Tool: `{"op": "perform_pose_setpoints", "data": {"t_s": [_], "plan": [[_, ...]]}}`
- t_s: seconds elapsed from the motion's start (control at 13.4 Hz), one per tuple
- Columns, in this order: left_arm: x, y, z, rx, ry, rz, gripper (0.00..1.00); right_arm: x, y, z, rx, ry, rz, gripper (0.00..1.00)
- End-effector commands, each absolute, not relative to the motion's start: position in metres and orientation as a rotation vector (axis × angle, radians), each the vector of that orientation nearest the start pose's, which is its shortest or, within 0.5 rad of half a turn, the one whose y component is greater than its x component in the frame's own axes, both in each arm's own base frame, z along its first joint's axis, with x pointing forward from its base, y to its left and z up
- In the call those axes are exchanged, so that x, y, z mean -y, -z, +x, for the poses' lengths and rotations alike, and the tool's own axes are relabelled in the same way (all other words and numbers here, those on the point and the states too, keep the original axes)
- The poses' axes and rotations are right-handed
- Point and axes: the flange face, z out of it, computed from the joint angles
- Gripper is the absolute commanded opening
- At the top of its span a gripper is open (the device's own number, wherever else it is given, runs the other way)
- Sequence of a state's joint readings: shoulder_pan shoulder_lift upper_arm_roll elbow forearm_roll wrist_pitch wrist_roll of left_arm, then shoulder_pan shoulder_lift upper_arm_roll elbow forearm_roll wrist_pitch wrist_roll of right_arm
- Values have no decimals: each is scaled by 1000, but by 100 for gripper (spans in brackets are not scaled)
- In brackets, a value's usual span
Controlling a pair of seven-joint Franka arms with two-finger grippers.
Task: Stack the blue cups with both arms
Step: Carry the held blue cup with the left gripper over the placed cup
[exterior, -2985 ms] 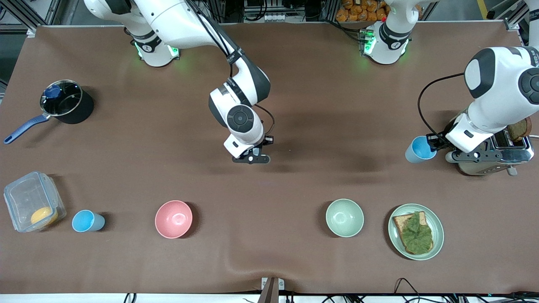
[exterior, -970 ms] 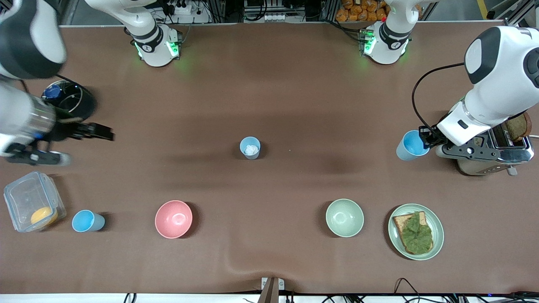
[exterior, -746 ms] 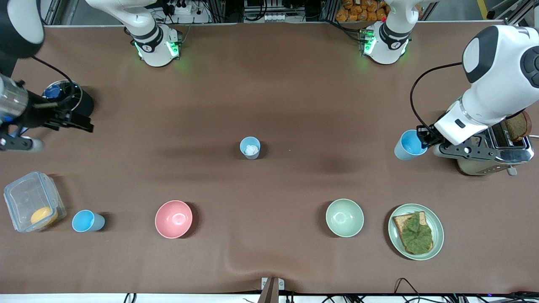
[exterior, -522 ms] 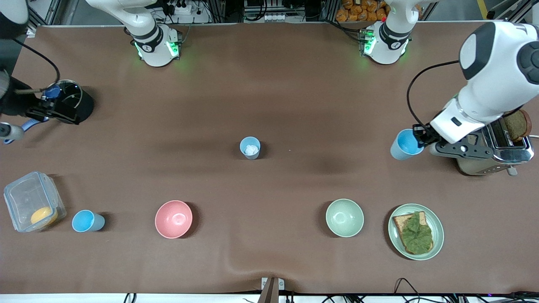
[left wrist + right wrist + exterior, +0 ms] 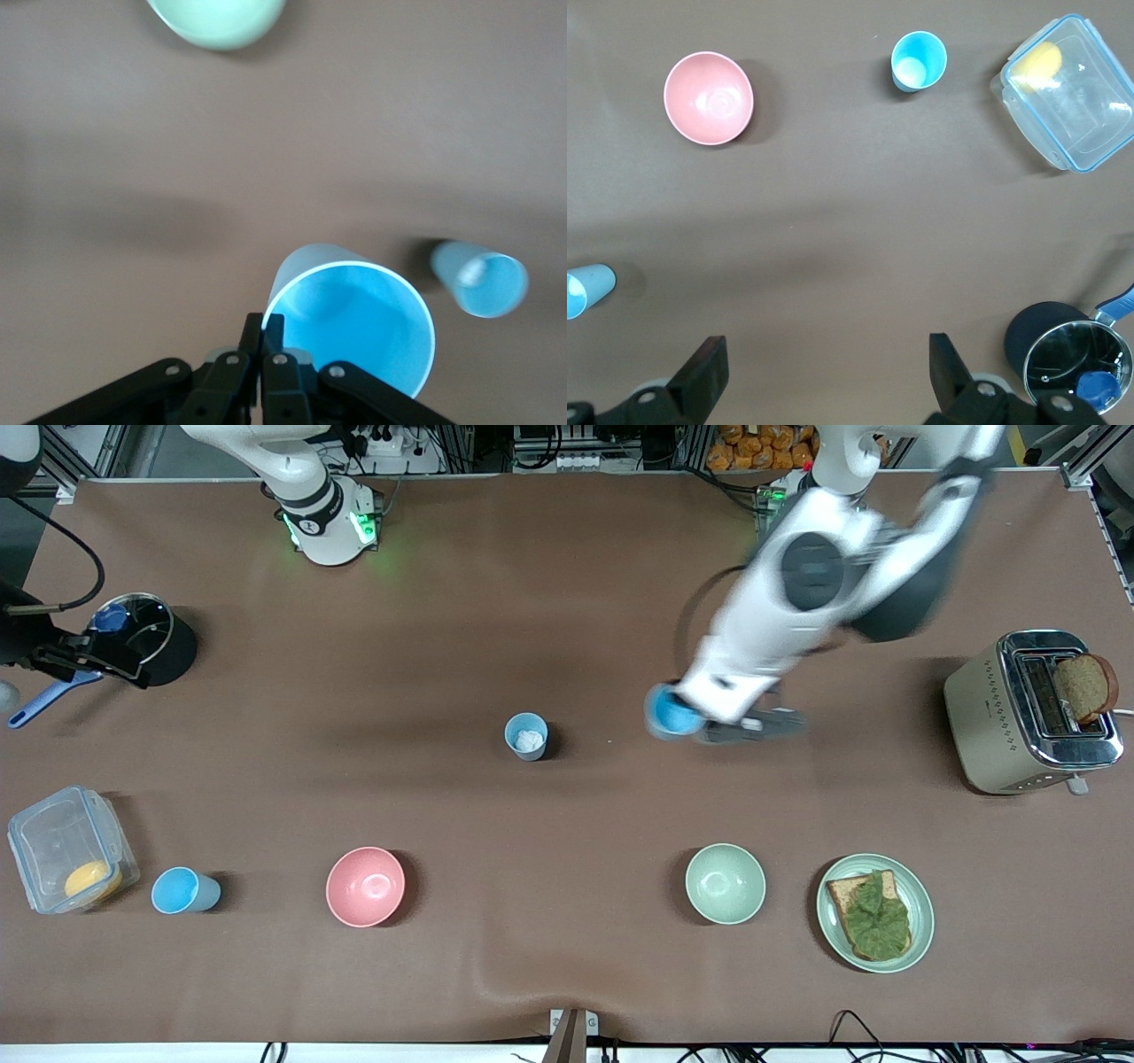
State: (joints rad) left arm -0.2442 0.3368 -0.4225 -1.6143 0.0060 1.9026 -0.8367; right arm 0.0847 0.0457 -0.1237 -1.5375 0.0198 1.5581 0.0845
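Observation:
The bright blue cup, now held over the table, will leave my left gripper inside the pale blue cup (image 5: 524, 730) (image 5: 487, 282) with white inside, which stands in the middle of the table.
A pale blue cup (image 5: 526, 735) with white inside stands upright mid-table; it also shows in the left wrist view (image 5: 478, 280) and the right wrist view (image 5: 585, 290). My left gripper (image 5: 700, 722) is shut on the rim of a bright blue cup (image 5: 671, 713), one finger inside and one outside (image 5: 263, 329), and holds this cup (image 5: 354, 319) over the table beside the pale cup, toward the left arm's end. Another bright blue cup (image 5: 182, 890) stands beside the container (image 5: 919, 60). My right gripper (image 5: 106, 662) is open and empty (image 5: 828, 372) beside the pot.
A pink bowl (image 5: 365, 886) and a pale green bowl (image 5: 725, 883) stand nearer the front camera. A plate with toast (image 5: 874, 912) and a toaster (image 5: 1032, 713) are at the left arm's end. A black pot (image 5: 142, 639) and a clear container (image 5: 71, 849) are at the right arm's end.
The left arm has swung the bright blue cup from beside the toaster toward the middle, close to the pale cup. The right arm left the pale cup mid-table and drew back to the pot.

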Motion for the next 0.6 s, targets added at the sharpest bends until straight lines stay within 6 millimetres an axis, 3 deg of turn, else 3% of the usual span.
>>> {"op": "perform_pose_setpoints", "data": {"t_s": [0.0, 0.15, 0.45, 0.52], "plan": [[435, -429, 531, 480, -209, -3210, 0, 33, -615, 562, -204, -17, -3121, 100], [475, -418, 514, 580, -177, -3246, 0, 30, -613, 564, -199, -14, -3122, 100], [524, -382, 497, 765, -157, -3296, 0, 25, -612, 565, -187, -21, -3125, 100], [533, -372, 491, 741, -137, -3296, 0, 25, -612, 565, -187, -24, -3125, 100]]}}
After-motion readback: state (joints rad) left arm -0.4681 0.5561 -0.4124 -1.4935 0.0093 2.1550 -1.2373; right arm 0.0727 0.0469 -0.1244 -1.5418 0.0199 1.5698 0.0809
